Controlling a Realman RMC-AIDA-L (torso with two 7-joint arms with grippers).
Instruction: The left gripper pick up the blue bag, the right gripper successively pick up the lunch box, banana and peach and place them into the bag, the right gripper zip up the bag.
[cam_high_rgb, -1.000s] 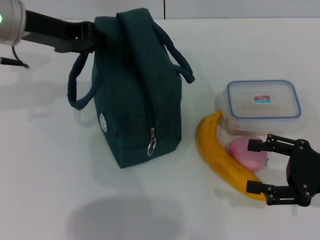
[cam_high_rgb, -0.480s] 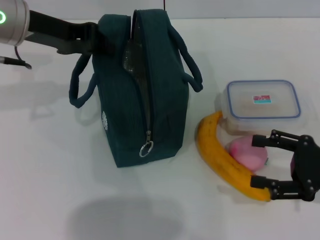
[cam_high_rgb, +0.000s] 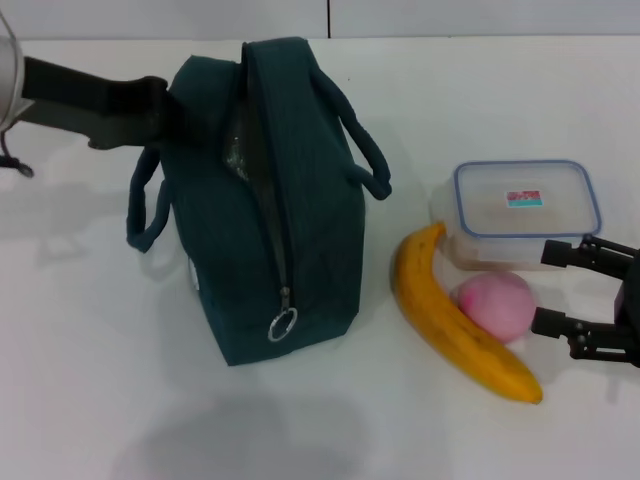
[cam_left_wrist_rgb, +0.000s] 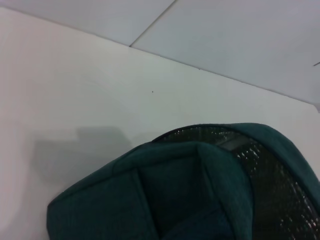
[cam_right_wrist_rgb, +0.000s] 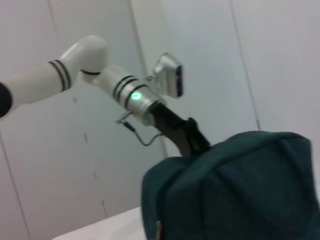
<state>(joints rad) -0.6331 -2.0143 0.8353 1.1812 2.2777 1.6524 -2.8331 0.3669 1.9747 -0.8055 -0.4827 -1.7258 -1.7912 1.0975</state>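
Note:
Next, my right gripper should go to the lunch box's short side (cam_high_rgb: 594, 207), the one farthest from the blue bag, and close there.
The blue bag (cam_high_rgb: 270, 200) is dark teal and stands left of centre, its top zip partly open with silver lining showing; the zip ring (cam_high_rgb: 283, 323) hangs at its near end. My left gripper (cam_high_rgb: 160, 100) grips the bag's far top corner. The bag also shows in the left wrist view (cam_left_wrist_rgb: 200, 190) and the right wrist view (cam_right_wrist_rgb: 240, 190). The clear lunch box (cam_high_rgb: 525, 205) with a blue-rimmed lid, the banana (cam_high_rgb: 450, 315) and the pink peach (cam_high_rgb: 495, 305) lie to the right. My right gripper (cam_high_rgb: 545, 287) is open and empty, just right of the peach.
The white table (cam_high_rgb: 100, 380) extends around everything. The bag's two handles (cam_high_rgb: 360, 150) hang off either side. My left arm (cam_right_wrist_rgb: 125, 90) shows behind the bag in the right wrist view.
The left gripper has pulled the bag's top to the left and its zip opening has spread. The right gripper has moved right, from around the banana's end to beside the peach.

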